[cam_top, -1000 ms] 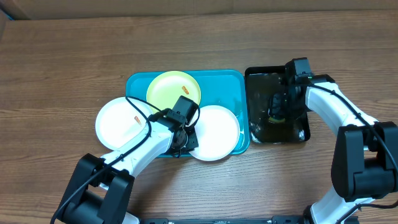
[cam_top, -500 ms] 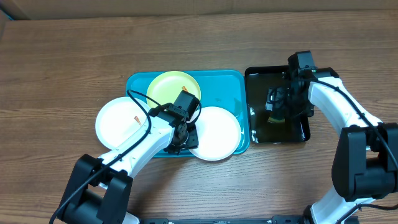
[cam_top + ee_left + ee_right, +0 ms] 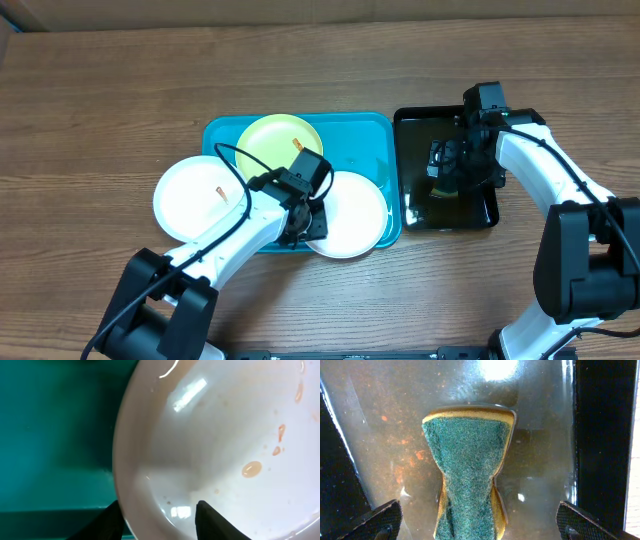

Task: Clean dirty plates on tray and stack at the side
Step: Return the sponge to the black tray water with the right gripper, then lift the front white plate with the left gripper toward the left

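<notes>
My left gripper needs to pinch the plate's rim (image 3: 131, 502) and tip the white plate over the black tray before stacking it, because orange drops are still on it.
The turquoise tray (image 3: 375, 130) holds a yellow-green plate (image 3: 272, 140) at its back. A white plate (image 3: 190, 200) with an orange smear overlaps the tray's left edge. A second white plate (image 3: 355, 210) lies over the tray's front right rim. My left gripper (image 3: 303, 218) is part open around this plate's left rim. In the left wrist view its fingers (image 3: 157, 510) straddle the rim of the plate (image 3: 225, 425), which carries orange drops, above the tray (image 3: 55, 425). My right gripper (image 3: 447, 170) is open over a green and yellow sponge (image 3: 470, 460), fingers (image 3: 480, 520) apart on both sides.
A black tray (image 3: 415, 215) with murky water stands right of the turquoise tray, and the sponge lies in it; its dark wall (image 3: 600, 435) shows in the right wrist view. Brown wooden table (image 3: 100, 80) surrounds both trays.
My left gripper has shifted slightly right along the front white plate's rim. My right gripper moved a little back over the black tray, then stayed still.
</notes>
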`<state>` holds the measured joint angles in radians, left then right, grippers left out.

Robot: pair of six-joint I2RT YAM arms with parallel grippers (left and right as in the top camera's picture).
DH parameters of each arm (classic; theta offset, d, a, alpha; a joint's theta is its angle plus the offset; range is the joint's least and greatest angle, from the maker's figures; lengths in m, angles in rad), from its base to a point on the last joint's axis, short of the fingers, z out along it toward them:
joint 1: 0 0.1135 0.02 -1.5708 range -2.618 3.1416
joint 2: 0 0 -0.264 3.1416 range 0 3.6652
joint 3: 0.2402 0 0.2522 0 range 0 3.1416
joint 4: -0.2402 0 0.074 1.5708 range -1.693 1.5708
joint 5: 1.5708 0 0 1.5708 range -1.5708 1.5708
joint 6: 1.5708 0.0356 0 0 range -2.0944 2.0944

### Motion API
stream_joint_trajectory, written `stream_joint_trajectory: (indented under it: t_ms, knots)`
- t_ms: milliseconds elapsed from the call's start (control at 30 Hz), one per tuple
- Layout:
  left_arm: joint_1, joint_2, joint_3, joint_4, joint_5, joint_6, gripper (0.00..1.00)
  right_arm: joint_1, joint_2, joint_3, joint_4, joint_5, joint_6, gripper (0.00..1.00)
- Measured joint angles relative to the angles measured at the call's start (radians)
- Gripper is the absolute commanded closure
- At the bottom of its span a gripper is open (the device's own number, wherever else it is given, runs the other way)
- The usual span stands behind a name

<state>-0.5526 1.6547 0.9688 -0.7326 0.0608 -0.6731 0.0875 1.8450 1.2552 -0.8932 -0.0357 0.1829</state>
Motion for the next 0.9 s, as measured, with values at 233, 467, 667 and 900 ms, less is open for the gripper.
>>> stream_joint_trajectory:
  t_ms: [233,467,667,900]
  knots:
    - [-0.018,0.000,0.000,0.000,-0.025,0.004,0.62,0.000,0.000,0.000,0.000,0.000,0.000,0.00]
    - [-0.019,0.000,0.000,0.008,-0.036,-0.004,0.59,0.000,0.000,0.000,0.000,0.000,0.000,0.00]
    - [-0.039,0.038,0.000,0.022,-0.051,-0.013,0.82,0.000,0.000,0.000,0.000,0.000,0.000,0.00]
    - [-0.039,0.060,0.033,0.028,-0.058,-0.026,0.96,0.000,0.000,0.000,-0.001,0.000,0.000,0.00]
